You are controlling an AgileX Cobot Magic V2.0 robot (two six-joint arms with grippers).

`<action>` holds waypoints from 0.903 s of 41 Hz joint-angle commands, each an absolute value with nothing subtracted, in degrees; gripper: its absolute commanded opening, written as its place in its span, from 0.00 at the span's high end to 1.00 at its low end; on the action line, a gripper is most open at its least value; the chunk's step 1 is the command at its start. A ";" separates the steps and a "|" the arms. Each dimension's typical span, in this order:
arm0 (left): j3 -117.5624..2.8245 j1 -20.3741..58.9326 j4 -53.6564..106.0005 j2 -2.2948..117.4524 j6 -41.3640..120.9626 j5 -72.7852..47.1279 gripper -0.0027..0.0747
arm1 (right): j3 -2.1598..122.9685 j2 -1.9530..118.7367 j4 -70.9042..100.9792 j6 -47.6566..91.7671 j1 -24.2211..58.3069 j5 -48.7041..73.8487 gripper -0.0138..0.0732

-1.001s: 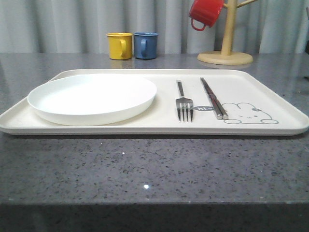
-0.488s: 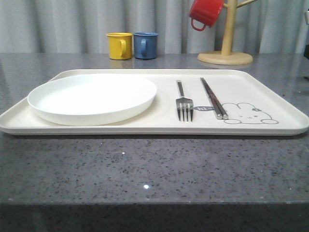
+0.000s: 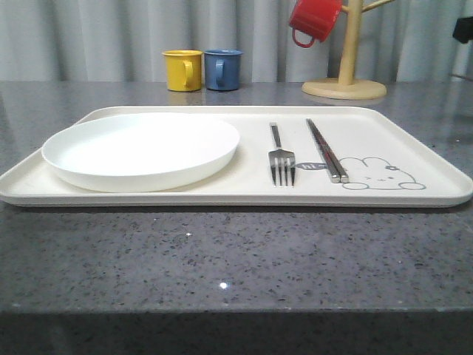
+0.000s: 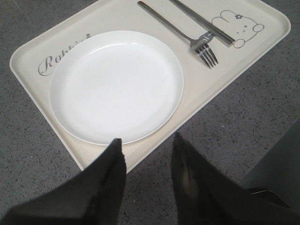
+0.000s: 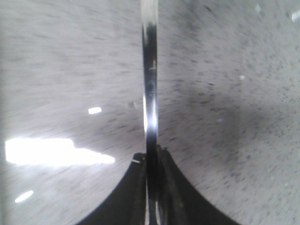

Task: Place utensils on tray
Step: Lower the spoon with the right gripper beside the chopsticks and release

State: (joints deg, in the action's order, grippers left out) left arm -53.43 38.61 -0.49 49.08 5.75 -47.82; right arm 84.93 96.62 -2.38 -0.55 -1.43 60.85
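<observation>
Next, my right gripper releases the metal utensil, now held above the grey tabletop, on the cream tray [image 3: 380,152] between the chopsticks and the outer edge of the tray.
The cream tray [image 3: 244,194] with the rabbit drawing lies across the table. A silver fork [image 3: 281,158] and a pair of chopsticks [image 3: 326,151] rest side by side on its right half, also seen as the fork [image 4: 177,32] and chopsticks [image 4: 202,21] on the tray [image 4: 29,61]. My left gripper [image 4: 147,139] hangs open and empty over the table just off the tray's edge, near the plate. My right gripper [image 5: 152,152] is shut on a slim shiny metal utensil handle [image 5: 150,84] that runs out of frame above blurred grey tabletop.
A round white plate [image 3: 140,149] fills the tray's left half. Yellow [image 3: 182,70] and blue [image 3: 223,69] mugs stand at the back. A wooden mug tree [image 3: 345,83] carries a red mug [image 3: 314,20]. A dark part of the right arm [image 3: 464,29] shows at the far right edge.
The dark arm part at the front view's right edge has moved upward. The tray, fork, chopsticks and plate have not moved.
</observation>
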 commanded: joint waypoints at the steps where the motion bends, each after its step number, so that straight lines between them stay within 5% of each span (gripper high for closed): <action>1: -54.87 39.13 -0.42 48.89 5.29 -43.87 0.67 | 86.91 91.10 -0.38 0.00 1.53 62.13 0.85; 15: -54.87 39.13 -0.42 48.89 5.29 -43.87 0.67 | 83.12 90.68 13.86 -3.99 11.79 59.77 0.85; 29: -54.87 39.13 -0.42 48.89 5.29 -43.87 0.67 | 76.69 94.59 15.04 -13.79 12.38 52.53 0.84; 37: -54.87 39.13 -0.42 48.89 5.29 -43.87 0.67 | 76.69 94.86 15.10 -14.04 12.38 51.47 0.68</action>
